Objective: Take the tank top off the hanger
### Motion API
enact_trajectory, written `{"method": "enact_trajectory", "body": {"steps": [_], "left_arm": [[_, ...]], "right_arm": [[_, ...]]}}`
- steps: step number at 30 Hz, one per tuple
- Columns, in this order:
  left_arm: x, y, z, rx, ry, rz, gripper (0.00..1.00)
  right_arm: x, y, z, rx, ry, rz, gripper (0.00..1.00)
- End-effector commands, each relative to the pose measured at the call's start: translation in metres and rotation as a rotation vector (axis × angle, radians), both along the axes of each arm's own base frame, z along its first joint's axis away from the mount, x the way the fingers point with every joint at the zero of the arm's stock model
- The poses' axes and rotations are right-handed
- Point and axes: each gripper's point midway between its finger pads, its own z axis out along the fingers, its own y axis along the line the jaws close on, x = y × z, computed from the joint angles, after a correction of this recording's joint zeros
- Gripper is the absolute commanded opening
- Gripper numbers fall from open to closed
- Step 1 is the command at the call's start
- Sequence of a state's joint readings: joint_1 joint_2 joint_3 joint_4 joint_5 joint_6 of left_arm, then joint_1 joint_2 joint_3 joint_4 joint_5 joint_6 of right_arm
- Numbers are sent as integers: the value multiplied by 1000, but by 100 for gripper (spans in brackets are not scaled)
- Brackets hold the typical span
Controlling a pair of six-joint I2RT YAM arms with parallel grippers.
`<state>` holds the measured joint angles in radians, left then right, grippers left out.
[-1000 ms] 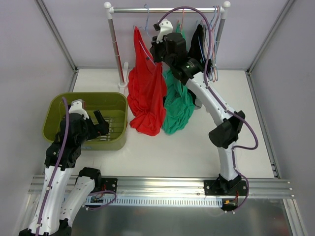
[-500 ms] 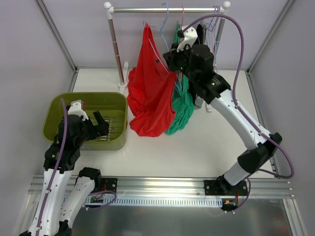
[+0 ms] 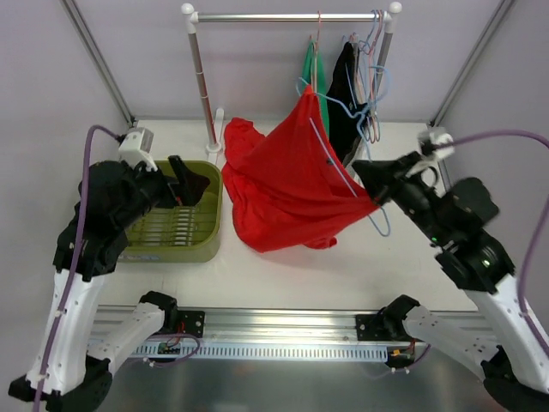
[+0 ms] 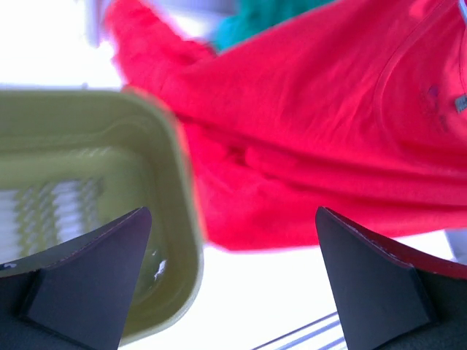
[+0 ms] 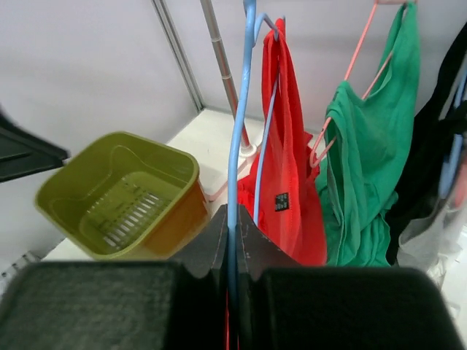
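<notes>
The strap of the red tank top is still over the far end of the blue hanger, so next my left gripper grabs that strap (image 3: 310,93) and pulls it off the hanger.
The red tank top (image 3: 296,184) hangs on a light blue hanger (image 3: 343,110), off the rail and tilted, its hem trailing on the table. My right gripper (image 3: 371,176) is shut on the blue hanger (image 5: 237,146) at one shoulder arm; the red tank top (image 5: 288,182) hangs just beyond the fingers. My left gripper (image 3: 190,180) is open and empty above the green basket's right rim, left of the top. In the left wrist view the red tank top (image 4: 321,138) fills the upper right, between and beyond the open fingers (image 4: 87,281).
The green basket (image 3: 206,245) stands at the left, also in the right wrist view (image 5: 117,193). The clothes rail (image 3: 283,16) at the back holds a green top (image 3: 310,64), a black garment (image 3: 345,86) and several empty hangers (image 3: 375,77).
My right arm has swung to the front and right, pulling the hanger with the red top off the rail. My left arm has risen and reached right over the basket.
</notes>
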<state>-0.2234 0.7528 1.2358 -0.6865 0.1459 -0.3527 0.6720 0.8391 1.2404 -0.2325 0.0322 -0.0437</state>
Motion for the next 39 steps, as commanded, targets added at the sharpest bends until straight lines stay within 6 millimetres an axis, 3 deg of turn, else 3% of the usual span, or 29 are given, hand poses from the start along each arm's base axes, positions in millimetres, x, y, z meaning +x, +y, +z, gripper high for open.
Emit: {"method": "enact_trajectory", "body": {"steps": [1,3,4,5,6,8,9,10,11,12,13,16,18,19,21,25,33,38,39], "left_arm": [[14,-42,53,-34,-95,-137,99],[14,-71,71,31,-151,-190,99],[21,-89,89,55,-184,-211,99],[21,-105,100,76,-211,-235,99],[11,-129,111,114,-256,-293,99],[12,-167,141,117,-315,-348,99],[-3,-181,171,88,-390,-399,99],[3,-207,166,117,-389,-431,99],[3,-219,173,114,-413,-452,99],[-4,-228,197,79,-478,-475,99],[-2,-253,191,88,-480,-529,99],[-6,-290,205,45,-546,-627,98],[-8,-304,213,24,-578,-663,93],[-4,-318,207,24,-577,-679,90],[-1,-335,199,41,-589,-713,81],[10,-347,187,62,-577,-689,66],[9,-366,170,54,-558,-744,66],[14,-372,166,55,-558,-733,32],[16,-373,164,57,-556,-729,32]], "right_arm": [[-51,-41,43,97,-74,-6,0],[-77,-67,48,101,-80,-30,0],[-86,-77,55,106,-93,-40,0],[-102,-91,75,124,-134,-46,0],[-109,-99,69,90,-103,-55,0],[-126,-115,85,90,-134,-64,0],[-128,-117,78,66,-110,-64,0],[-131,-120,78,62,-111,-63,0],[-133,-122,75,54,-105,-66,0],[-134,-124,72,46,-98,-71,0],[-139,-129,71,54,-105,-79,0],[-148,-137,68,57,-113,-82,0],[-151,-137,65,49,-107,-70,0],[-153,-137,66,51,-109,-62,0],[-154,-137,64,41,-103,-59,0],[-157,-138,66,36,-111,-53,0],[-154,-130,66,22,-103,-28,0],[-154,-124,69,32,-103,0,0],[-155,-123,69,31,-101,6,0]]}}
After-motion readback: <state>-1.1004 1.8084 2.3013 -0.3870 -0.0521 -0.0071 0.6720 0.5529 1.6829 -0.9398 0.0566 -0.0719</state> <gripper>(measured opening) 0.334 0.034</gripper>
